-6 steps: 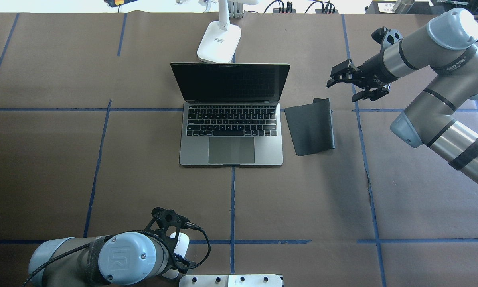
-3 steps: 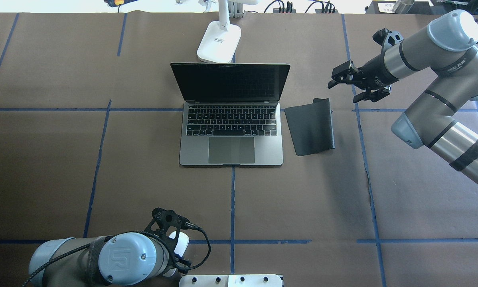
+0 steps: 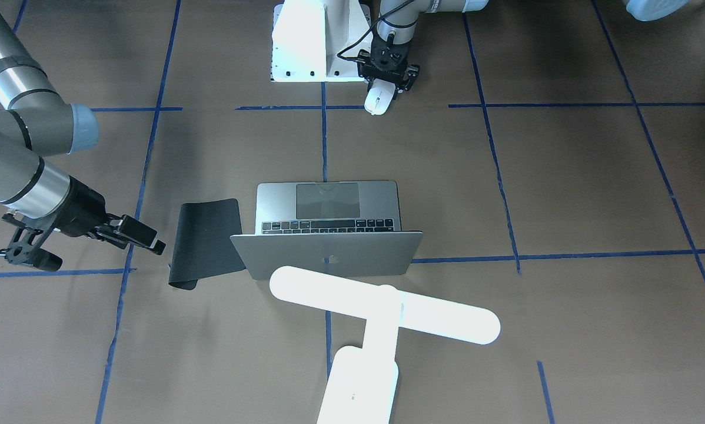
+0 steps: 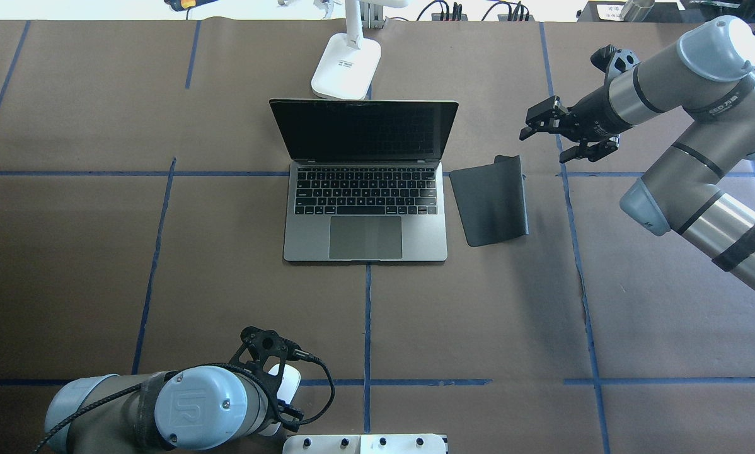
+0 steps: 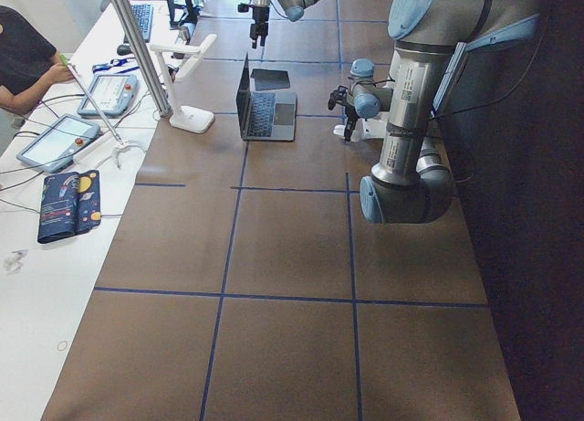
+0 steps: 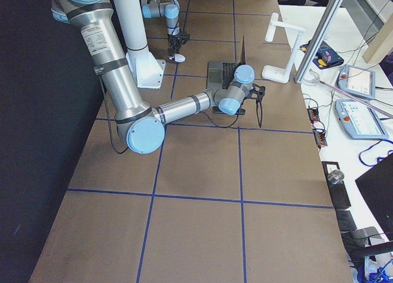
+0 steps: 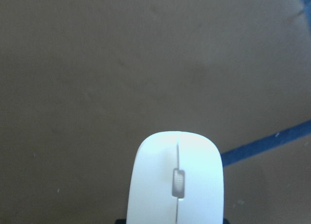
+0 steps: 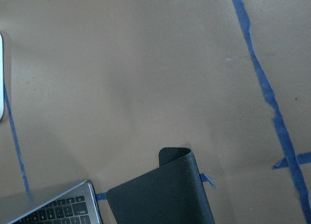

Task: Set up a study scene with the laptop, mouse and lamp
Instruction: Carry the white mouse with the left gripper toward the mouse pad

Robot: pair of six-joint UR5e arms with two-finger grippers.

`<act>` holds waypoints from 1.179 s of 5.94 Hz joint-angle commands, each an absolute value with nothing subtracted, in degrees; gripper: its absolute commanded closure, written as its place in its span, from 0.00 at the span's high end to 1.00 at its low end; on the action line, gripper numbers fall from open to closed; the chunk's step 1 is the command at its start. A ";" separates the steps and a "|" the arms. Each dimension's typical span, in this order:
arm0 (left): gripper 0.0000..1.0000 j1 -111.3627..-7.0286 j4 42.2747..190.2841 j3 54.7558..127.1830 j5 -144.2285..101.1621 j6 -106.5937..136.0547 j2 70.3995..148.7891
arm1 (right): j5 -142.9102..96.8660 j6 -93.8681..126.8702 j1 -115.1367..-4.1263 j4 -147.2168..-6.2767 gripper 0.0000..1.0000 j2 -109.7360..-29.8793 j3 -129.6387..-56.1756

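Note:
I need to use my left gripper to place the white mouse on the middle of the black mat (image 3: 205, 239) next to the laptop.
The open silver-grey laptop (image 4: 365, 236) sits mid-table, its apple-logo lid (image 3: 329, 256) facing away from the robot. The white lamp (image 3: 382, 306) stands behind it, its bar head over the lid and its base (image 4: 346, 66) at the table's far edge. The small white mouse (image 3: 378, 97) is at the near edge by the pedestal and fills the bottom of the left wrist view (image 7: 177, 180). My left gripper (image 3: 386, 76) is shut on it. My right gripper (image 4: 544, 135) is open and empty, hovering just beyond the black mat's far corner.
A black mat (image 4: 491, 202) lies right of the laptop with its far corner curled up (image 8: 172, 156). The white bolted pedestal (image 3: 305, 41) stands beside my left gripper. Blue tape lines cross the brown table. Tablets and cables lie on the white bench beyond the lamp (image 5: 91, 92).
My right gripper has drifted slightly sideways. My left gripper has nudged the mouse slightly forward. Laptop, lamp and mat have not moved.

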State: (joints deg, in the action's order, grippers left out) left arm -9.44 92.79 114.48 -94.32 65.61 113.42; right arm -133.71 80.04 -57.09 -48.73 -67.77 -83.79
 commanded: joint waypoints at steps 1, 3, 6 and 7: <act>0.38 -13.08 92.11 113.91 -94.48 65.92 119.94 | -135.88 79.46 -60.10 -48.34 1.00 -69.25 -83.85; 0.38 -16.42 92.02 102.13 -94.66 68.10 132.54 | -140.33 73.87 -66.50 -48.43 1.00 -72.58 -83.76; 0.38 -19.76 93.69 78.40 -94.75 74.18 151.72 | -141.07 68.38 -69.25 -48.52 1.00 -75.84 -83.49; 0.38 -21.43 101.52 67.44 -94.75 74.61 157.36 | -141.06 67.94 -69.43 -48.52 1.00 -75.94 -83.32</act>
State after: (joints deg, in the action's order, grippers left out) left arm -19.85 96.01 77.61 -94.72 74.25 151.47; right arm -141.08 68.45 -69.15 -48.55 -75.57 -83.39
